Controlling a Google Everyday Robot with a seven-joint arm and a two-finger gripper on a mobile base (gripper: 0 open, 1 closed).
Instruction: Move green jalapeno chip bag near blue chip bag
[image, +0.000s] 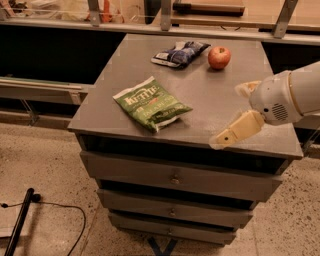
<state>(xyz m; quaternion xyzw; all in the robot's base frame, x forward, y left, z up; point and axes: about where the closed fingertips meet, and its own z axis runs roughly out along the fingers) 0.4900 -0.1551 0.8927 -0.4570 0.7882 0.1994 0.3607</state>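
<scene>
I should close my gripper on the nearest corner (184, 109) of the green jalapeno chip bag, the corner that points toward the gripper's open fingers.
The green jalapeno chip bag (151, 103) lies flat near the front left of the grey cabinet top (130, 60), with its white lettering facing up. The blue chip bag (180, 52) lies at the back middle, wrinkled, well apart from the green bag. My gripper (231, 115) hangs over the front right part of the top, to the right of the green bag and not touching it. Its two beige fingers (236, 131) are spread apart and hold nothing.
A red apple (219, 57) sits just right of the blue bag. The cabinet has several drawers (175, 178) below. A shelf and rails (165, 20) run behind it. A black cable and pole (22, 220) lie on the floor at left.
</scene>
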